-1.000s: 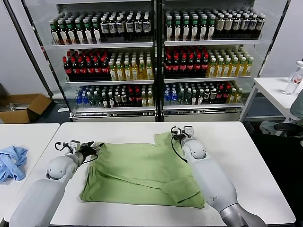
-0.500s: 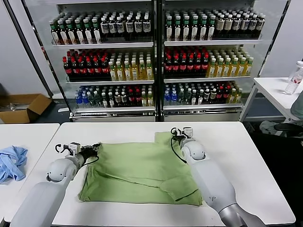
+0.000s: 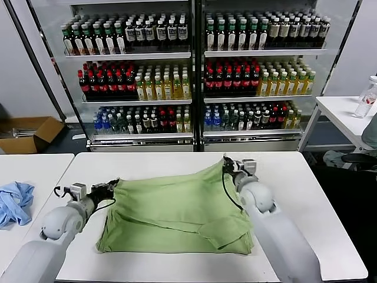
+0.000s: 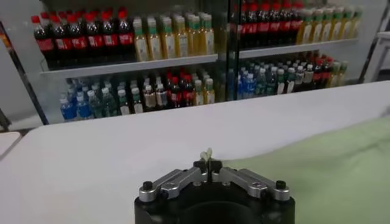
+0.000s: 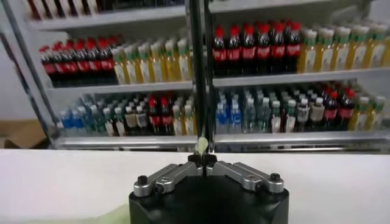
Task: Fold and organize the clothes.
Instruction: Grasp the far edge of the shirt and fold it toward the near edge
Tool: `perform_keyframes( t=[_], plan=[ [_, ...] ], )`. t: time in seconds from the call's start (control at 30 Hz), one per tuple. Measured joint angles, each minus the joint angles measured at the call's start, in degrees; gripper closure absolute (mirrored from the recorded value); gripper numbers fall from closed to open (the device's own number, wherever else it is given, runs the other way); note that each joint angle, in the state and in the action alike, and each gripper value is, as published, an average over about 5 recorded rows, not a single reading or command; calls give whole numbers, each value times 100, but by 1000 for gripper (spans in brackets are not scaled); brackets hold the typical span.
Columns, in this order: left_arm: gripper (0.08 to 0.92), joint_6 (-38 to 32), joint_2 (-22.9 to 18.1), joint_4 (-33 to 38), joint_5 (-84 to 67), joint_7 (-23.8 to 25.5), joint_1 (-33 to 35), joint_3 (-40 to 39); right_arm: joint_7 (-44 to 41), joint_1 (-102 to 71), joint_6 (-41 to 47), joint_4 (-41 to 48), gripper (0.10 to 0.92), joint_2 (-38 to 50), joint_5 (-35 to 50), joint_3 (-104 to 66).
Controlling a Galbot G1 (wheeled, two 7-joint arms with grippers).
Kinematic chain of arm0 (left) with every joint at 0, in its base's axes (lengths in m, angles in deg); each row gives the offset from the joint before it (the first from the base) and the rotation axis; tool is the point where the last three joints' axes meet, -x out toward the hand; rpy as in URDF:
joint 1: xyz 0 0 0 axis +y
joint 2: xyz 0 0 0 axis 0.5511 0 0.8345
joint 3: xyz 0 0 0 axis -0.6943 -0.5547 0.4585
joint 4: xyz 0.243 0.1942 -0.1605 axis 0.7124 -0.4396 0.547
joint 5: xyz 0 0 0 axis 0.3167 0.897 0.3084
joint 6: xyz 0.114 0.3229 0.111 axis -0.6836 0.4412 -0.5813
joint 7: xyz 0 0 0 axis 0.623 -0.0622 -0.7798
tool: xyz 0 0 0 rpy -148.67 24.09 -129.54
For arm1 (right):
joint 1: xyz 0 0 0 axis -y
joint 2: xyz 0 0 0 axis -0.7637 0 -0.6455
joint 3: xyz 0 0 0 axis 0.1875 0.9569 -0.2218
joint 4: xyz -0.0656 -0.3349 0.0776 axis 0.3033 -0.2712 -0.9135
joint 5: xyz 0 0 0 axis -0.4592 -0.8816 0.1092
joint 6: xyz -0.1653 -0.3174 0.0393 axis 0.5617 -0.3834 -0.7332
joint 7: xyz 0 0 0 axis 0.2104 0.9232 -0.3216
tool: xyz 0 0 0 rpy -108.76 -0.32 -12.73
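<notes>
Next, my left gripper releases the far corner of the light green shirt next to the end of the shirt's long crease [image 3: 108,207].
The light green shirt [image 3: 177,209] lies partly folded on the white table [image 3: 312,236], stretched between both grippers. My left gripper [image 3: 112,187] is shut on the shirt's far left corner and holds it a little above the table; a bit of green cloth pokes out between its closed tips in the left wrist view [image 4: 208,159]. My right gripper [image 3: 227,166] is shut on the far right corner, with a tuft of cloth in its tips in the right wrist view [image 5: 202,152]. The collar, buttons and graphic are hidden.
A light blue garment [image 3: 15,201] lies on a second table at the left. Drink fridges [image 3: 194,71] stand behind the table. A cardboard box [image 3: 26,134] sits on the floor at the far left. Another table with a bottle [image 3: 366,97] is at the right.
Both grippers have moved apart, left further left and right further right, pulling the shirt's far edge taut and lifted between them.
</notes>
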Motion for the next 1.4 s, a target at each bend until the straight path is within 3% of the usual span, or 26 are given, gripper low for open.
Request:
perform_keyframes(
  t=[0.4,1.03,1.2,1.4],
  plan=[
    [911,-365,147,545,-130,110,1097,534,64,-1590,125,-1622,921,360,-55,-539],
    [911,-427,318,743,162,1123,1577,886,84,-3072,173,-2608,921,432,-514,-760],
    [829,-415,285,737,346,1156,1597,908,103,-3223,178,-2652,863,418,-632,-762],
    [656,-424,207,892,418,924,1685,1009,126,-3307,180,-2773,691,454,-744,-833]
  ],
)
